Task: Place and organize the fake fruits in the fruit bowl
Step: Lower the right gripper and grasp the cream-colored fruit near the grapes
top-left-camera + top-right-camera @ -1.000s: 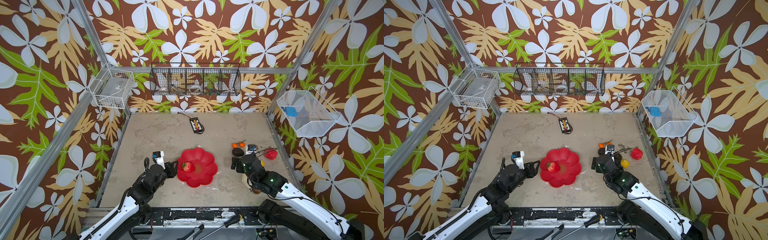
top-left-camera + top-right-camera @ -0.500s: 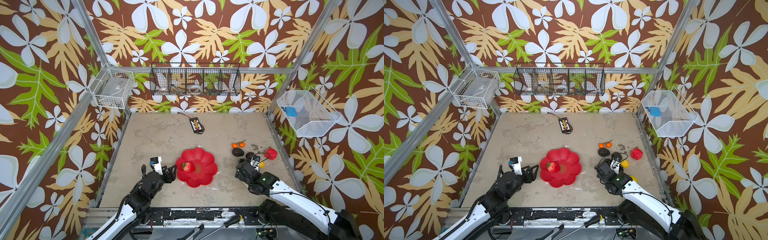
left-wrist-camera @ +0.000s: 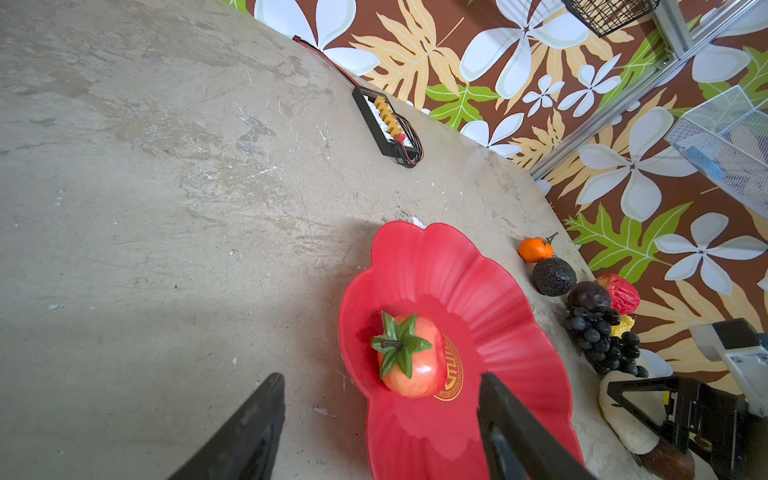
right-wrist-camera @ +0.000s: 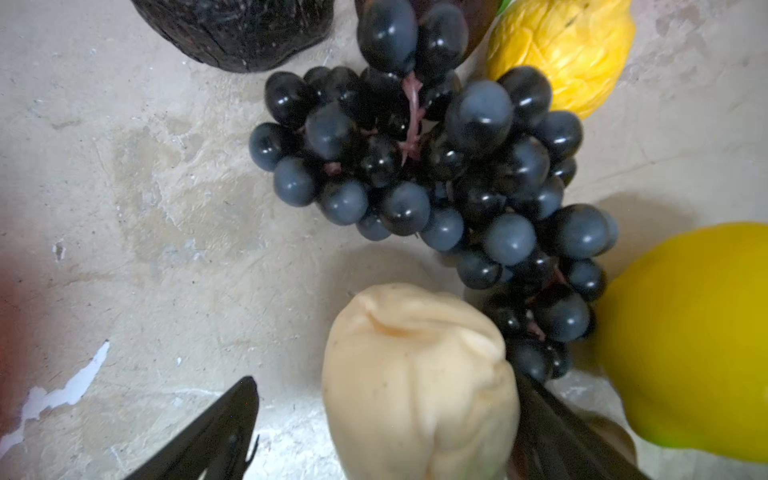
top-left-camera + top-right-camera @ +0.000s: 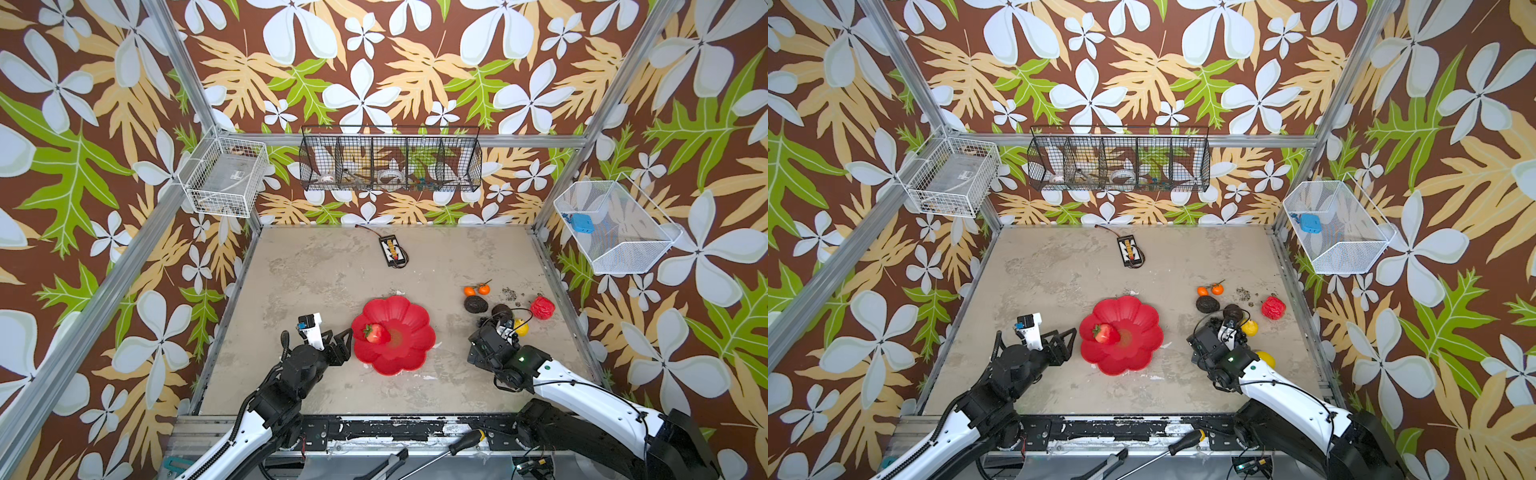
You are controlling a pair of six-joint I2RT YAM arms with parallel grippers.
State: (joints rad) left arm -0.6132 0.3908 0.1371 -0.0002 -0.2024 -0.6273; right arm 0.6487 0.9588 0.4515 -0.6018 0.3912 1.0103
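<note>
I need to use my left gripper to take the beige pear-shaped piece by its narrow end, over the fruit bowl's rim [image 5: 430, 329] [image 3: 534, 321] closest to my right gripper.
The red flower-shaped fruit bowl [image 5: 409, 353] [image 5: 1136, 351] [image 3: 478, 282] holds a red tomato [image 5: 376, 333] [image 5: 1105, 333] [image 3: 409, 357]. My left gripper [image 5: 344, 332] [image 3: 380, 386] stands open at the bowl's left rim, holding nothing. On the right lie two oranges [image 5: 476, 289], a dark avocado [image 5: 476, 304], a lumpy red fruit [image 5: 542, 307], a lemon [image 5: 520, 327] and a dark grape bunch [image 4: 436, 166]. My right gripper [image 4: 386, 399] is open astride a beige pear-shaped piece [image 4: 419, 382]. One finger is clear of it and the other is close beside it.
A small black device with a cable [image 5: 392, 251] lies near the back wall. Wire baskets [image 5: 390, 164] hang on the walls, with a white mesh one [image 5: 615, 228] on the right. A smooth yellow fruit [image 4: 698, 340] sits beside the beige piece. A screwdriver [image 5: 465, 440] rests on the front rail.
The right gripper has drawn back from the avocado toward the front and come down over the beige piece. The left jaws have widened slightly beside the bowl.
</note>
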